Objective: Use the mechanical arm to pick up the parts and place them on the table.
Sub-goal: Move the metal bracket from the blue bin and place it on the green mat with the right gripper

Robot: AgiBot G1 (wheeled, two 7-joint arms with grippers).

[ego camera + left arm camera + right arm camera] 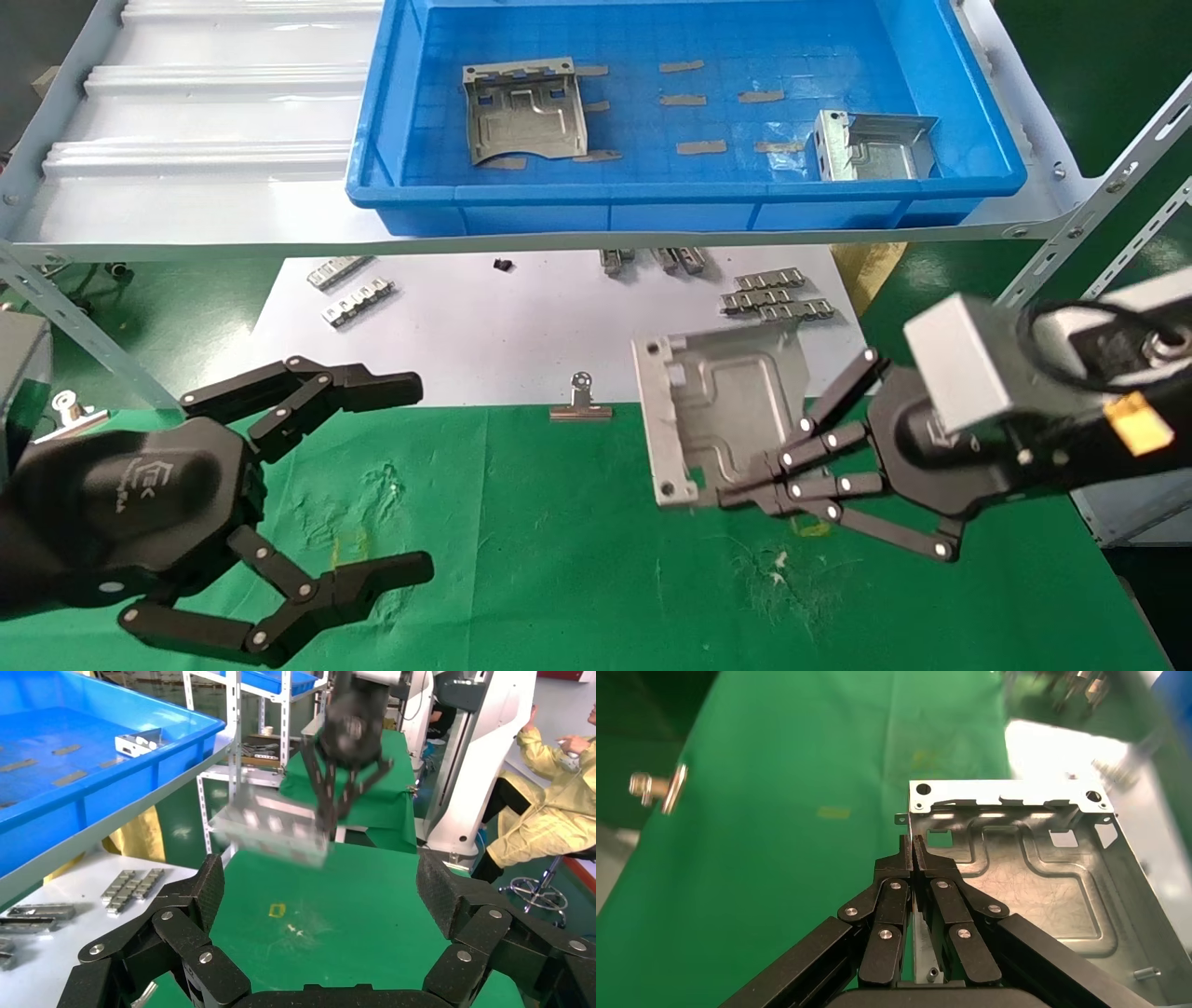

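I need to release the grey metal part on the green table [817,513] with my right gripper, just beyond the scuffed patch.
My right gripper [745,489] is shut on the folded edge of a grey stamped metal part [722,405] and holds it in the air above the green table [559,578]. In the right wrist view the gripper [911,841] pinches the part's side wall and the plate [1046,881] spreads out beyond it. The left wrist view shows the held part [270,825] blurred, hanging from the right gripper. Two more parts lie in the blue bin: one [526,107] at its left and one [871,144] at its right. My left gripper [410,475] is open and empty at the near left.
The blue bin [652,210] stands on a pale ribbed shelf [186,112]. A white sheet [503,345] under the shelf carries small ridged metal strips [773,294]. A silver binder clip [581,401] sits at the cloth's far edge. A metal rack post [1099,205] stands at the right.
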